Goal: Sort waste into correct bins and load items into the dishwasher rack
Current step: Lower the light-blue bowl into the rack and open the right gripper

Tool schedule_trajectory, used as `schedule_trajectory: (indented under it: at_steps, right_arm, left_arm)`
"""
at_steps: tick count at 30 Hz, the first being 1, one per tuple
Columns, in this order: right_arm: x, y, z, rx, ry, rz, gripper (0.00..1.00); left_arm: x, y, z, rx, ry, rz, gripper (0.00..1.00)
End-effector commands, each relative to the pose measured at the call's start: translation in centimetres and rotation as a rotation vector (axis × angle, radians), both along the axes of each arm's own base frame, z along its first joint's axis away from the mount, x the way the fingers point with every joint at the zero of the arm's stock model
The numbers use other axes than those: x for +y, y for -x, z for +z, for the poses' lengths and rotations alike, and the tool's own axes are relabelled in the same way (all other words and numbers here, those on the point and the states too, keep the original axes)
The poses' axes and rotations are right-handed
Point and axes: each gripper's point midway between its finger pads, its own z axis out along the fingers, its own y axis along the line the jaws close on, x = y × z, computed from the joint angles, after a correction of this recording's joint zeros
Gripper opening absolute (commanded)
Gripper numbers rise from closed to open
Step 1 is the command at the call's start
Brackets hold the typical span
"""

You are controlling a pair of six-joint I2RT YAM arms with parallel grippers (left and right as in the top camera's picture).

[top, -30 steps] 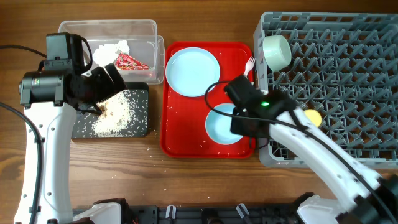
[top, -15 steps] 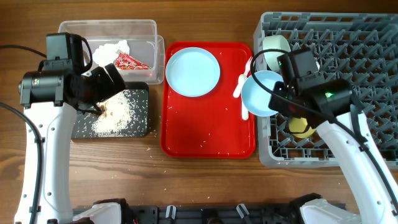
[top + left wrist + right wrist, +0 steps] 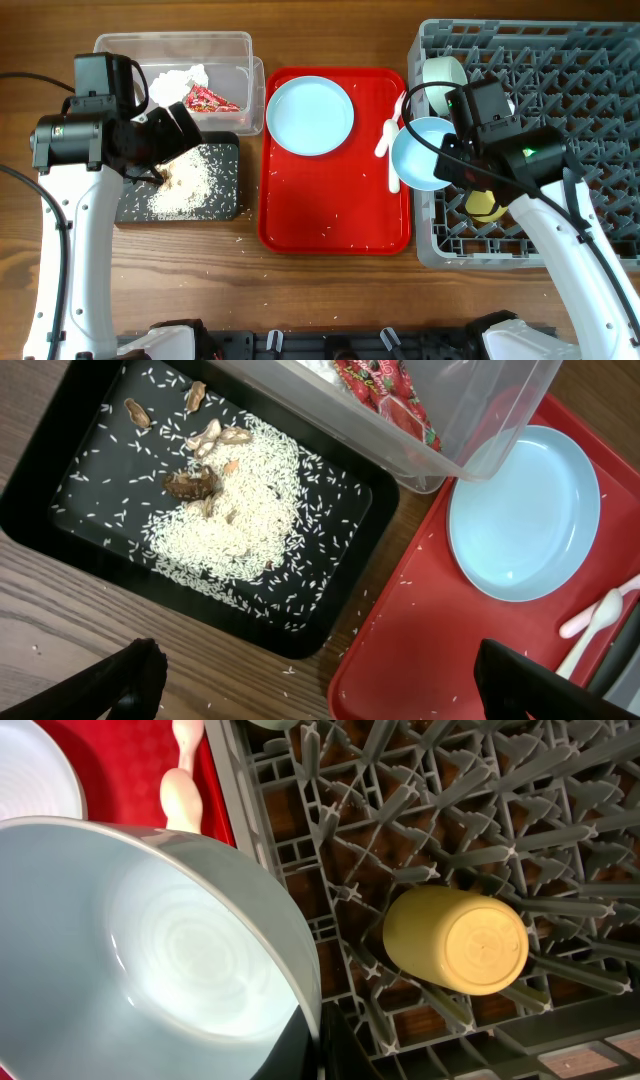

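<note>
Next, my right gripper puts the pale blue bowl down in the rack (image 3: 457, 149) (image 3: 327, 805) between the other bowl and the yellow cup.
My right gripper (image 3: 452, 165) is shut on the rim of a pale blue bowl (image 3: 422, 153) and holds it tilted over the left edge of the grey dishwasher rack (image 3: 580, 90). In the right wrist view the bowl (image 3: 150, 950) fills the left side. A second bowl (image 3: 445, 82) and the yellow cup (image 3: 487, 205) sit in the rack. The plate (image 3: 312, 115) and white spoon (image 3: 388, 138) lie on the red tray (image 3: 330, 200). My left gripper (image 3: 325, 690) is open and empty above the black tub (image 3: 130, 205) of rice grains (image 3: 190, 180).
The clear tub (image 3: 230, 45) at the back left holds white tissue (image 3: 185, 75) and the red wrapper (image 3: 210, 98). A few rice grains lie scattered on the tray and on the wooden table by the black tub's near right corner.
My right gripper lifted the bowl off the near part of the red tray and carried it right and back to the rack's left edge. The left arm has not moved.
</note>
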Motion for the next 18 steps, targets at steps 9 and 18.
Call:
schedule_trajectory:
  at_steps: [9,18]
  right_arm:
    - [-2.9,-1.0,0.2,-0.022,0.160,-0.113,0.04]
    - [-10.3,-3.7,5.1,-0.273,0.563,-0.382,0.04]
  left_arm:
    - [0.0,-0.1,0.3,-0.012,0.003,-0.009,1.00]
    - [0.0,-0.1,0.3,-0.011,0.003,-0.009,1.00]
